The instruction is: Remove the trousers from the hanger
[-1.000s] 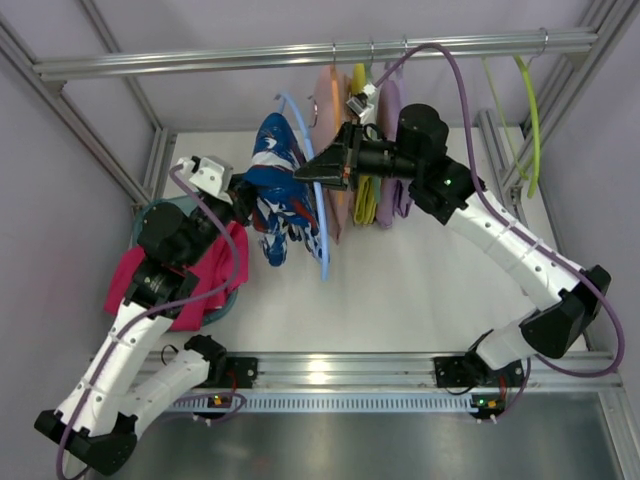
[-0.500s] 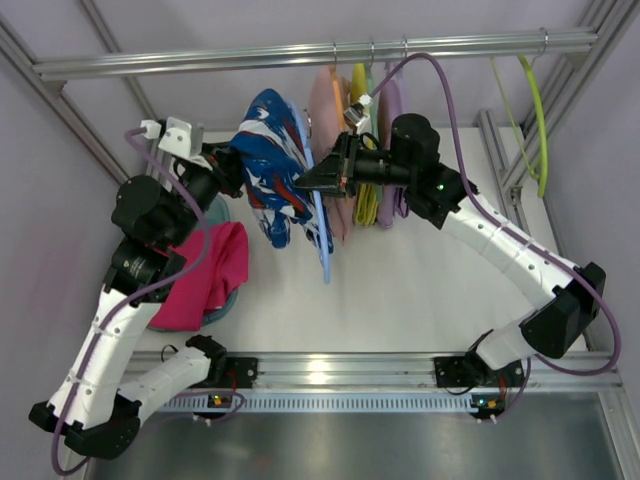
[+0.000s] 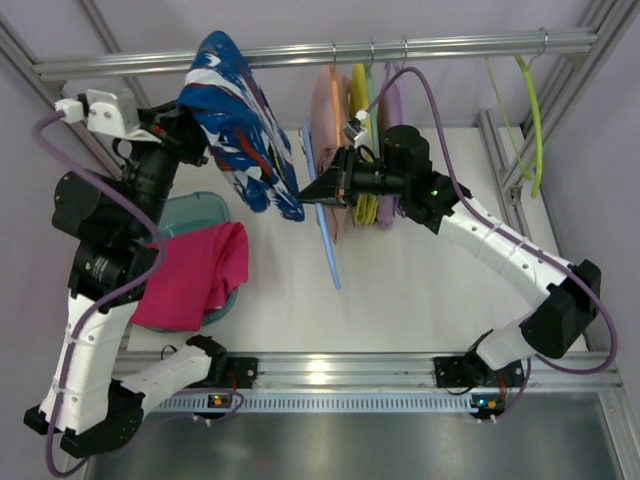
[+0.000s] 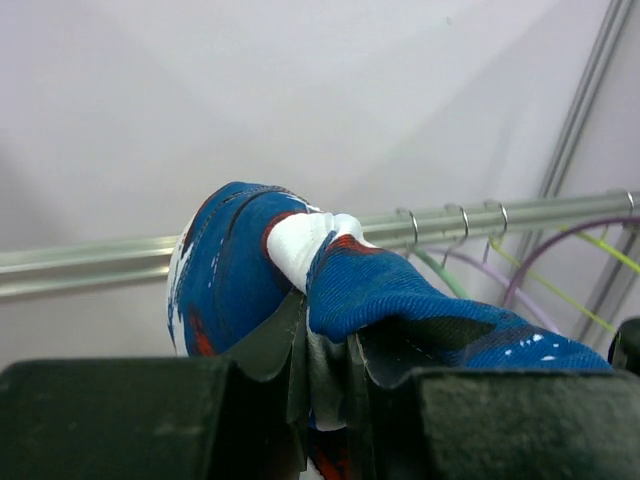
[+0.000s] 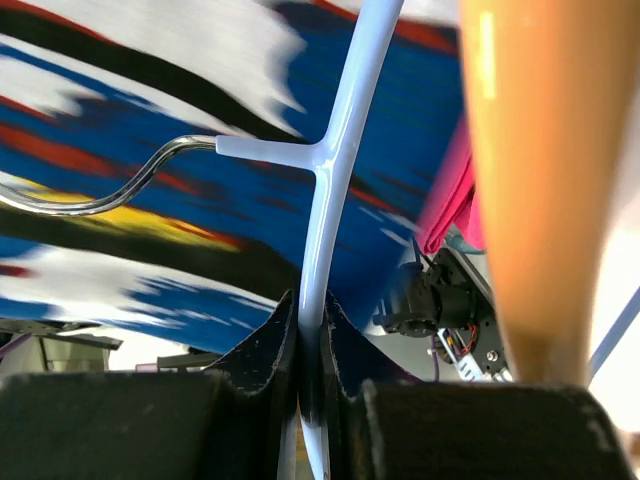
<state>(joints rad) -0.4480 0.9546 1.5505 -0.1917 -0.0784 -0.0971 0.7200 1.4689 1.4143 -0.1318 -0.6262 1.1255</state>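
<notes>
My left gripper will let go of the dark blue trousers, to lie on top of the magenta-pink garment in the teal basin [image 3: 188, 264].
The dark blue trousers [image 3: 235, 120] with white and red print hang from my left gripper [image 3: 185, 135], raised high at the back left near the rail. In the left wrist view the gripper [image 4: 325, 345] is shut on a fold of the trousers [image 4: 400, 290]. My right gripper [image 3: 318, 188] is shut on the light-blue hanger [image 3: 325, 235], which hangs down bare to the right of the trousers. In the right wrist view the gripper [image 5: 312, 335] clamps the hanger's stem [image 5: 340, 150], its metal hook to the left, with the blurred trousers [image 5: 150, 230] behind it.
A magenta-pink garment [image 3: 190, 275] lies over a teal basin [image 3: 195, 212] at the left. Pink, yellow and lilac garments [image 3: 355, 130] hang on the rail [image 3: 450, 42] behind my right gripper. A yellow-green hanger [image 3: 530, 110] hangs at the far right.
My left gripper has risen and moved back-left with the trousers, pulling them clear of the hanger. My right gripper has moved down a little with the hanger.
</notes>
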